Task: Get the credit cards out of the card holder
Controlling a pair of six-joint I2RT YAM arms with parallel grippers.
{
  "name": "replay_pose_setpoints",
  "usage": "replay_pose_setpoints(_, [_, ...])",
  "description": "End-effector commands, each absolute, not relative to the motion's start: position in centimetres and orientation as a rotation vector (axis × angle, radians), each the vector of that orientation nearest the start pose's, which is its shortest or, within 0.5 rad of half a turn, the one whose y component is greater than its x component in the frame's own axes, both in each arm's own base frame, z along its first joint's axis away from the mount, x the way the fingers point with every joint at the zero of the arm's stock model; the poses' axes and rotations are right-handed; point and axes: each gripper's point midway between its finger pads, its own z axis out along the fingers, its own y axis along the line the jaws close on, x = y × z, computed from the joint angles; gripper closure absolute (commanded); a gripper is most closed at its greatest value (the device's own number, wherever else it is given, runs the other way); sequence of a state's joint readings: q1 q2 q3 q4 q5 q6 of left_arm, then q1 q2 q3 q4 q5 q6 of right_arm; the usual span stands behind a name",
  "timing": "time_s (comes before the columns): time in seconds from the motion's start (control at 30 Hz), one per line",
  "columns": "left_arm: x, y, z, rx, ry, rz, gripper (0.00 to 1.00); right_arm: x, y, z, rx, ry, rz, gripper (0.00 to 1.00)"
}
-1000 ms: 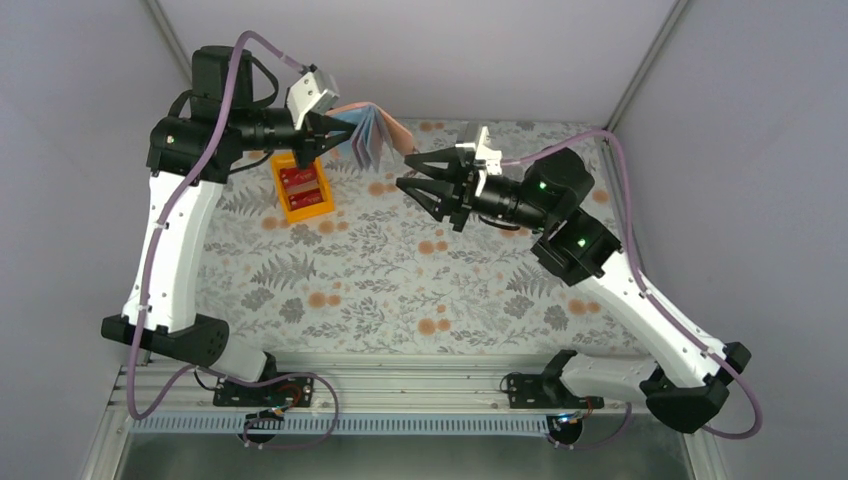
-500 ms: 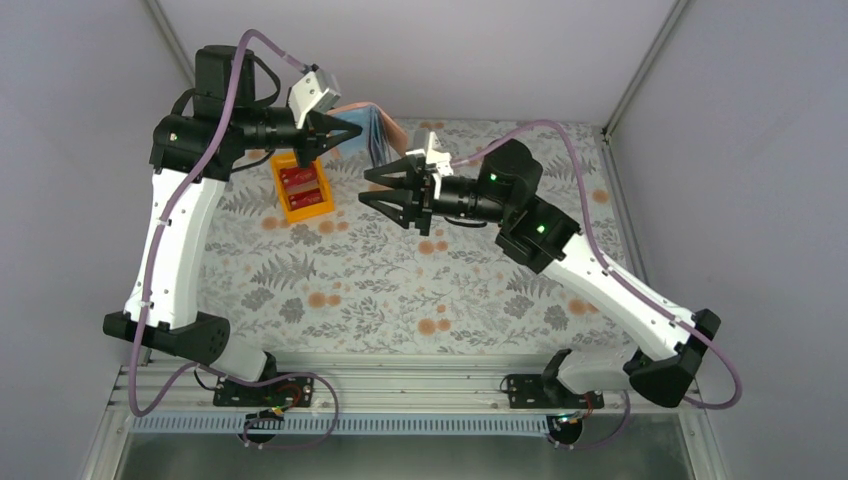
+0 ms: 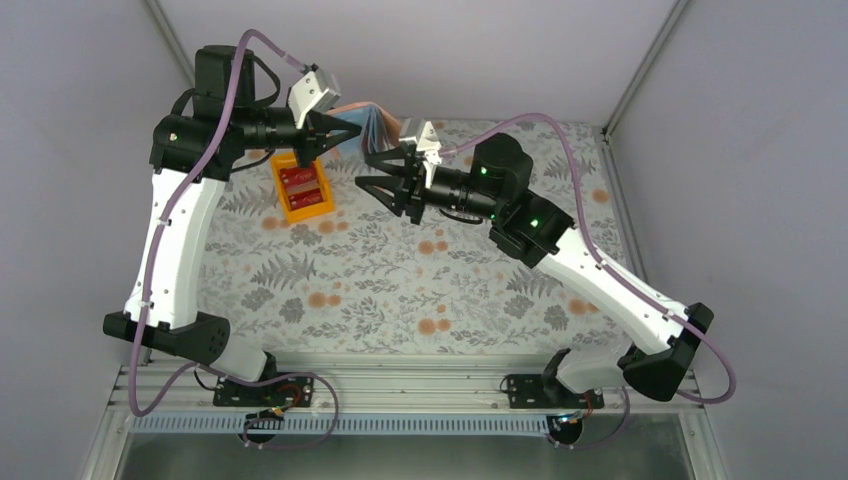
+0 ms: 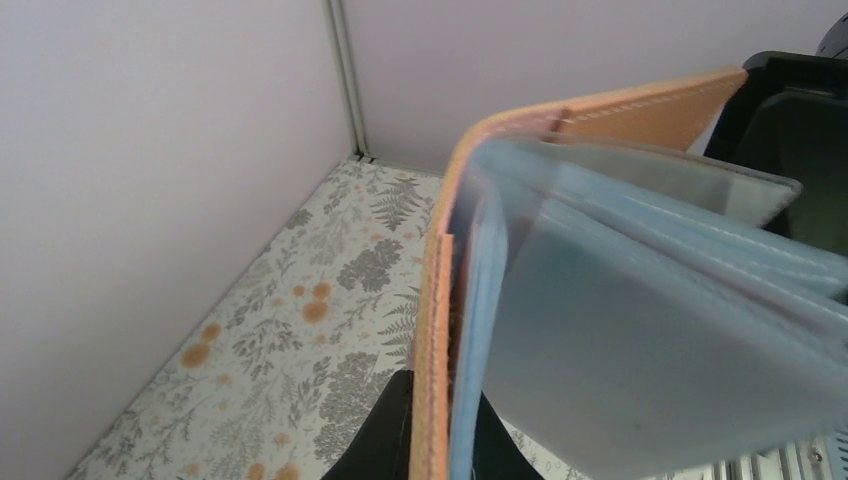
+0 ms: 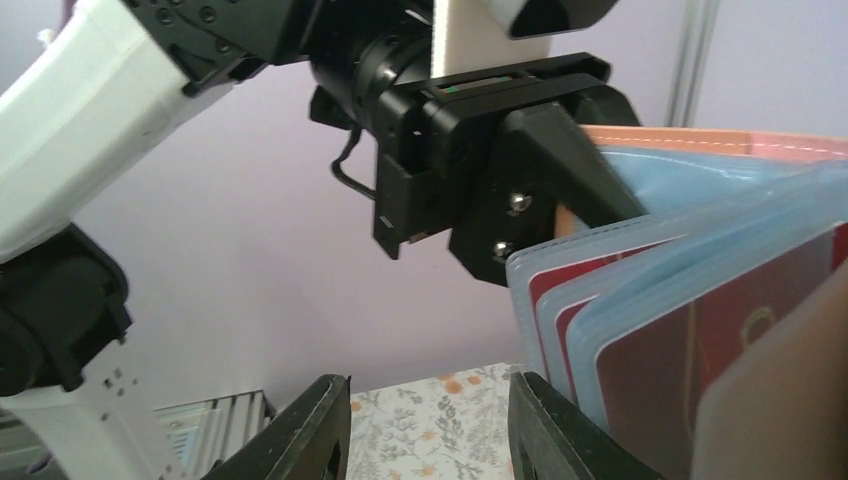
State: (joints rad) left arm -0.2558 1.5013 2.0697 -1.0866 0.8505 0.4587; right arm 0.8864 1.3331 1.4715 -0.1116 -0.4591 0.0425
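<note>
The fanned sleeves stand beside the finger of the robot's right gripper, outside its gap, so that gripper should open wider and pinch a card (image 5: 583,365) by its edge.
My left gripper (image 3: 345,128) holds the card holder (image 3: 376,122) in the air over the back of the table, shut on its tan cover edge (image 4: 432,330). The holder hangs open, its light blue sleeves (image 4: 650,330) fanned out. Red credit cards (image 5: 745,330) show inside the clear sleeves in the right wrist view. My right gripper (image 3: 366,168) stands open just below and beside the fanned sleeves. Its right finger (image 5: 545,425) is right at the lower corner of the sleeves, and nothing lies between its fingers (image 5: 430,410). Two more red cards (image 3: 303,183) lie in the orange tray.
An orange tray (image 3: 300,211) sits on the floral tablecloth below the left gripper. The back wall and its corner post (image 4: 345,80) are close behind the holder. The left gripper's black body (image 5: 480,170) fills the space just above my right gripper.
My right arm has swung left across the table, bringing its open gripper up to the card holder. The left gripper and the holder have stayed in place.
</note>
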Motion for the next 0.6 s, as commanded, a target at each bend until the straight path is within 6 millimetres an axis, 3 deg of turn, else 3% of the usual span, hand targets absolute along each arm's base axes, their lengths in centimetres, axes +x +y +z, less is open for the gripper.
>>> replay_pose_setpoints(0.0, [29.1,-21.5,47.1,1.150,1.588,-0.791,0.98,22.0,37.2,48.1,-0.931,1.329,1.010,0.58])
replay_pose_setpoints(0.23, [29.0,-21.4,47.1,1.152,1.588,-0.789,0.98,23.6,36.5,48.3,-0.838,1.368,0.948,0.62])
replay_pose_setpoints(0.57, [28.6,-21.5,46.6,1.167,1.590,-0.810,0.98,25.8,35.8,48.4,-0.753,1.417,0.862,0.52])
